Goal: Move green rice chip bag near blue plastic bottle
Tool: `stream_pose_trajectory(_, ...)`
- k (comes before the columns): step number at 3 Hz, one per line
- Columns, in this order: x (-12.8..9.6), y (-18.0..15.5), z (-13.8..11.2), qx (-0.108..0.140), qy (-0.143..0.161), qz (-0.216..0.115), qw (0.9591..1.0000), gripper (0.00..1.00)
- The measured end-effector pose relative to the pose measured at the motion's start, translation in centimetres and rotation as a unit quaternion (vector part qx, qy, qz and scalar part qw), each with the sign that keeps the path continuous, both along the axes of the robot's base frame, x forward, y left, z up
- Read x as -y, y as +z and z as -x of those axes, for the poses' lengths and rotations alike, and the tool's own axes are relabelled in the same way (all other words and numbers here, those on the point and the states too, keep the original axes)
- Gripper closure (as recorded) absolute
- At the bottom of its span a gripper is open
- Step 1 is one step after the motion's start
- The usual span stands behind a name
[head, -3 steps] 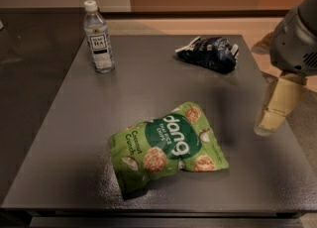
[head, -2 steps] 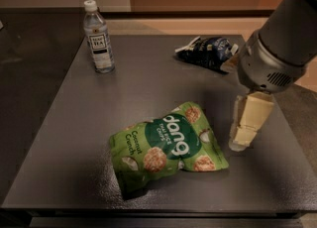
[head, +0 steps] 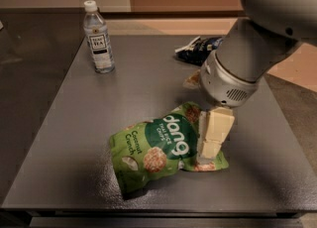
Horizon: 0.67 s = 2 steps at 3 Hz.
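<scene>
Next, my gripper closes on the green rice chip bag across the middle of the bag, at the "dang" lettering (head: pixel 173 139).
The green rice chip bag (head: pixel 161 147) lies flat on the dark grey table (head: pixel 74 138), front of centre, with its "dang" lettering facing up. The clear plastic bottle (head: pixel 98 37) stands upright at the table's far left, well apart from the bag. My gripper (head: pixel 213 137) hangs from the big grey arm (head: pixel 247 58) and sits over the right end of the bag, covering part of it. I cannot tell whether it touches the bag.
A dark navy-and-white snack bag (head: pixel 195 48) lies at the far right of the table, partly hidden behind my arm. The table's front edge runs just below the green bag. A tan floor shows beyond the right edge.
My arm has swung in from the right edge toward the left and down, bringing the gripper from beside the table's right side onto the right end of the green bag. Bag and bottle have not moved.
</scene>
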<state>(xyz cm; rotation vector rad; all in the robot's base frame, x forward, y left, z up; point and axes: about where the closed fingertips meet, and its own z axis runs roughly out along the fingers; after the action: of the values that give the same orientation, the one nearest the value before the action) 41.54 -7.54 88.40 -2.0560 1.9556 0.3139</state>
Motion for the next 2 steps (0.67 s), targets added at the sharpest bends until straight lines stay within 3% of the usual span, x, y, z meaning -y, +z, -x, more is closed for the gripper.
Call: stream_pose_trajectory(2, -4.7, -1.8, 2.1, -0.022, 0.06, -0.012, 0.9979, 0.0)
